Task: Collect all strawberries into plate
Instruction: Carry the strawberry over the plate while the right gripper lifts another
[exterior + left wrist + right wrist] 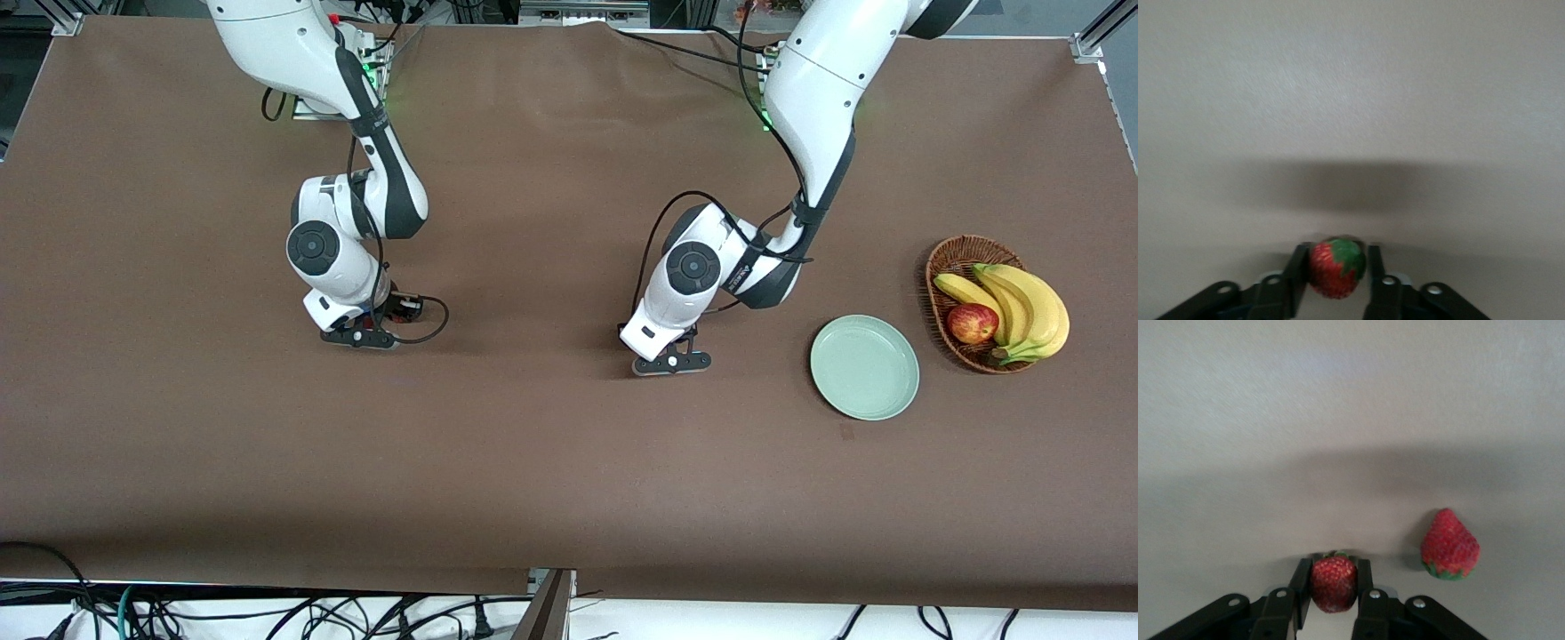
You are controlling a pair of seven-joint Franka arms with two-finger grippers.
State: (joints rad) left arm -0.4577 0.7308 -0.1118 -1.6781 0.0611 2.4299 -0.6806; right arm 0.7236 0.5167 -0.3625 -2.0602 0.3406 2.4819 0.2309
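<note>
The strawberry will go down in the middle of the mint-green plate (868, 364) from my left gripper.
My left gripper (671, 363) is low over the table's middle, between the plate and the right arm. In the left wrist view this gripper (1337, 253) is shut on a strawberry (1335, 273) with a green top. My right gripper (358, 338) is low over the table toward the right arm's end. In the right wrist view it (1333, 565) is shut on a second strawberry (1333, 585). A third strawberry (1449, 545) lies on the table beside it. The arms hide all the strawberries in the front view. The mint-green plate (864, 366) lies bare toward the left arm's end.
A brown wicker basket (953, 256) with bananas (1031, 307) and a red apple (972, 323) stands beside the plate, at the left arm's end. A brown cloth (533, 462) covers the table.
</note>
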